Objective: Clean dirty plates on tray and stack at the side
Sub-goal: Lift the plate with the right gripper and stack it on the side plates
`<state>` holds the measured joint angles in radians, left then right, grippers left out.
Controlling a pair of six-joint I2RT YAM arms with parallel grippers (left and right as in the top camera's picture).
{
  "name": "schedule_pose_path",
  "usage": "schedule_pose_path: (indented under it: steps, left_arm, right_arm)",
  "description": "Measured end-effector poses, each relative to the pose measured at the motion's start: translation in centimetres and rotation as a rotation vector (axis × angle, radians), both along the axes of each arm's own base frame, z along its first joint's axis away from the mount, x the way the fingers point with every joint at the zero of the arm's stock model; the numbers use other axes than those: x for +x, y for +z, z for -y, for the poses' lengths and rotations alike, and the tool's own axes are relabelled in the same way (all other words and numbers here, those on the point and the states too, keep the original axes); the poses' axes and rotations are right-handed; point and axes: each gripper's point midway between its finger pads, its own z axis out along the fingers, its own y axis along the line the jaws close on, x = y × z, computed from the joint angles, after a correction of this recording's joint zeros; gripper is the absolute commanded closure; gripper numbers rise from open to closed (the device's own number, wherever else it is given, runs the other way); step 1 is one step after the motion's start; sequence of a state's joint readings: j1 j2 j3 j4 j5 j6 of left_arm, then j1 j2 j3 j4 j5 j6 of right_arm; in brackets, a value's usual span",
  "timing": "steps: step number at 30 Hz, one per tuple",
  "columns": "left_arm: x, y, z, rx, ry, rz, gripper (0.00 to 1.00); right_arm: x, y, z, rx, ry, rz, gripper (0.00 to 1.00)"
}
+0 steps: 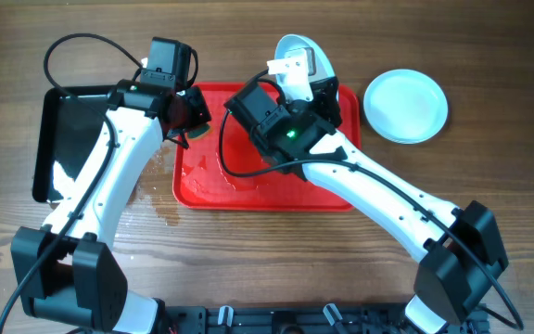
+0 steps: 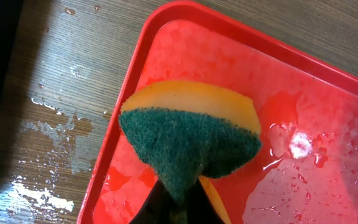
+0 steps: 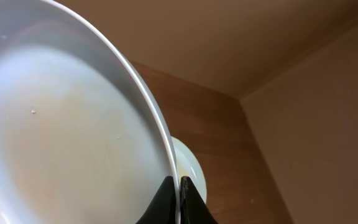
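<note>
The pale plate, now tilted up over the tray's far side, will be released by my right gripper on top of the other plate [image 1: 405, 106] [image 3: 187, 171] that lies flat beside the red tray.
The red tray [image 1: 248, 190] lies wet in the middle of the table, with no plate resting flat on it. My right gripper [image 1: 304, 82] [image 3: 180, 193] is shut on the rim of one pale plate [image 1: 295, 51] [image 3: 61, 124], which is tilted up on edge over the tray's far side. A faint brownish film shows on its face. Another plate [image 1: 406, 105] [image 3: 189, 167] lies flat on the wood to the right of the tray. Over the tray's far left corner [image 2: 166, 25], my left gripper [image 1: 191, 116] [image 2: 179, 208] is shut on a green and yellow sponge [image 2: 191, 137].
A glossy black tray [image 1: 63, 130] sits at the left under my left arm. Water puddles [image 2: 36, 193] lie on the wood between the two trays, and droplets [image 2: 297, 146] cover the red tray's floor.
</note>
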<state>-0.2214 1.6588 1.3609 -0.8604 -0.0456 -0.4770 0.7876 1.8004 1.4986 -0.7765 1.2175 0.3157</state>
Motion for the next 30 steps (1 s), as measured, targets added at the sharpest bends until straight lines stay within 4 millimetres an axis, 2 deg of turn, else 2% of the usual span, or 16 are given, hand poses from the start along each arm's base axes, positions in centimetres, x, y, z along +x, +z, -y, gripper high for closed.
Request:
schedule_pose_path:
  steps: [12, 18, 21, 22, 24, 26, 30]
  left_arm:
    - [0.0, 0.0, 0.0, 0.000, 0.000, 0.000, 0.96]
    - [0.0, 0.0, 0.0, 0.000, 0.000, -0.001, 0.96]
    - [-0.2, -0.1, 0.0, 0.002, 0.000, -0.008, 0.96]
    - [-0.2, -0.1, 0.0, 0.002, 0.000, -0.010, 0.96]
    - [-0.3, -0.1, -0.1, 0.003, 0.000, -0.011, 0.96]
    - [-0.2, -0.1, 0.0, 0.002, 0.000, -0.010, 0.96]
    - [-0.2, -0.1, 0.0, 0.001, 0.000, -0.010, 0.96]
  right_arm:
    - [0.0, -0.3, -0.2, 0.013, 0.009, -0.012, 0.96]
    - [0.4, -3.1, -1.3, 0.213, 0.046, -0.100, 0.96]
    - [1.1, -4.7, -0.5, 0.336, 0.017, -0.150, 0.96]
    - [1.7, -5.9, 1.4, 0.422, -0.038, -0.190, 0.96]
    - [2.0, -6.6, 2.9, 0.484, -0.078, -0.222, 0.96]
    - [2.8, -7.5, 5.8, 0.588, -0.144, -0.256, 0.96]
    - [4.2, -8.5, 14.0, 0.820, -0.349, -0.233, 0.96]
